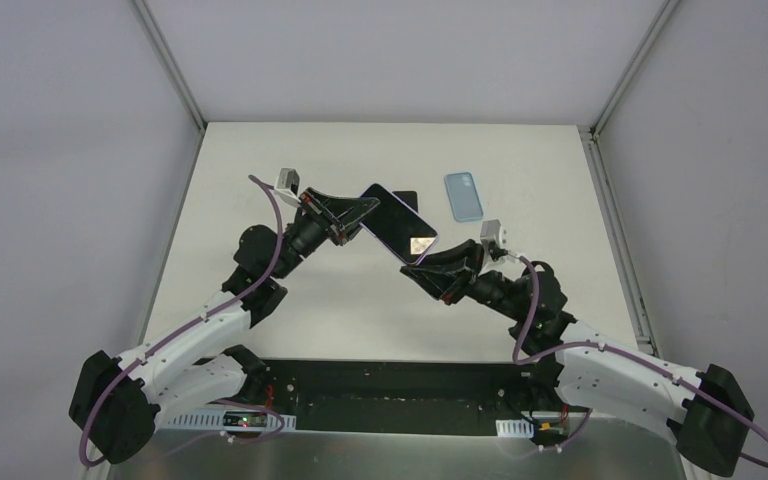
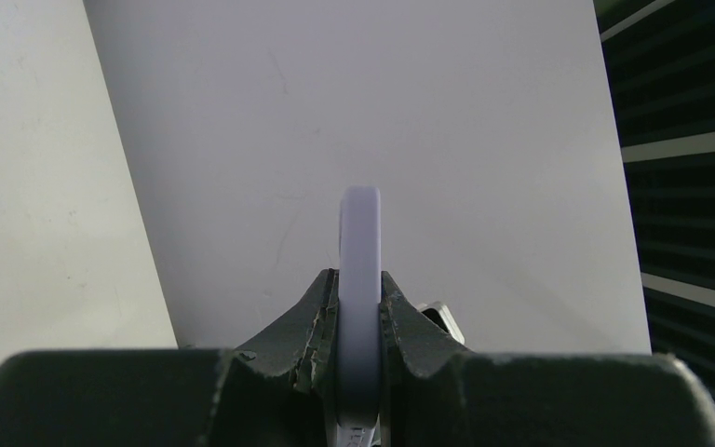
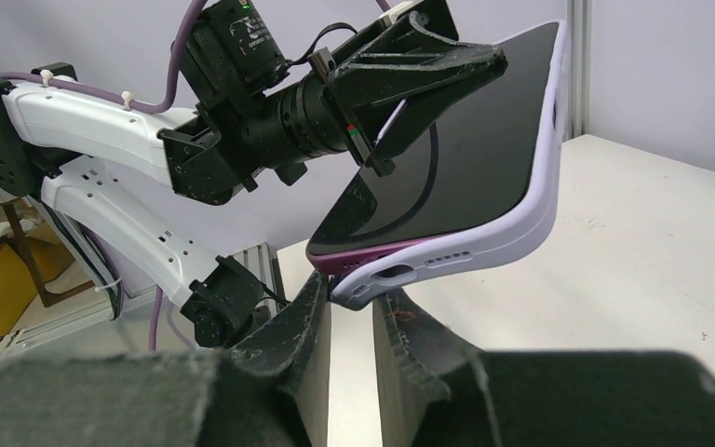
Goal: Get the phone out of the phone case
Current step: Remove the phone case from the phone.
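The phone's purple edge clears one near corner of the case but sits deep at the other, so next I back my right gripper off and take the case's other near corner (image 1: 435,239).
A phone (image 1: 398,232) with a dark screen (image 3: 456,158) sits in a lilac phone case (image 3: 484,251) and is held in the air over the middle of the table. My left gripper (image 1: 360,215) is shut on its far end, one finger (image 3: 428,65) across the screen. In the left wrist view the lilac edge (image 2: 360,251) stands pinched in my left gripper (image 2: 360,289). My right gripper (image 3: 351,296) has closed its tips on the near corner of the case. At that corner the phone's purple edge (image 3: 372,253) shows above the case's lip.
A light blue case (image 1: 464,196) lies flat on the white table (image 1: 290,330) at the back right. A flat black object (image 1: 410,198) lies behind the held phone. Grey walls close in the table on three sides.
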Robot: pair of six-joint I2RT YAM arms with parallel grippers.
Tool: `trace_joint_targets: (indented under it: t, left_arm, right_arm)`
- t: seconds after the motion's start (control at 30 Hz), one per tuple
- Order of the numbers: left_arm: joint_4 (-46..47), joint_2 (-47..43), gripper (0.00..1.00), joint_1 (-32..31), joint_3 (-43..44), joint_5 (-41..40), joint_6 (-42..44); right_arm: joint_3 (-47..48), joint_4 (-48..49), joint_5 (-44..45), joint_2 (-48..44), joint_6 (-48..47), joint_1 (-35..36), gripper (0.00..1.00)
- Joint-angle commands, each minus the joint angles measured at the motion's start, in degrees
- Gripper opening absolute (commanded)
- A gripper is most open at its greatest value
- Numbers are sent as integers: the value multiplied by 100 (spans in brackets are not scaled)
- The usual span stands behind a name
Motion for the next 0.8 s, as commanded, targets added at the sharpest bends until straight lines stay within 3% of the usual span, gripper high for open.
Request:
trace_joint_targets:
  t: [0.0,0.1,0.13,0.33,0.5,0.53,0.57,0.6,0.77]
  left_arm:
    - [296,-190,0,-51,172,469,-152]
    - [296,-224,0,-48,157,428,-127]
    - [296,-238,0,-47,144,394,-114]
    - [296,-253,0,-47,135,287,-5]
    - [296,-268,0,-42,178,149,154]
    - [296,-289,0,-32,181,112,203]
    - [296,-314,0,-23,189,84,266]
    - [292,-353,0,-7,198,56,341]
    - [288,-621,0,14,79,-215,836]
  right_arm:
    - [33,424,100,-77,-346,31,0]
    - [33,407,41,-131,-278,53,0]
    - [45,359,-20,-173,-227,53,5]
    - [478,-1184,-346,-626,-46,210,51]
    - [281,-1486,-227,-1270,166,228,72]
    - [257,-1632,-158,-1407,166,224,72]
    - [258,-1826,-51,-1558,322,222,91]
    - [273,-2060,159,-1742,479,228,95]
    - [256,-2478,1698,-2226,1971,216,98]
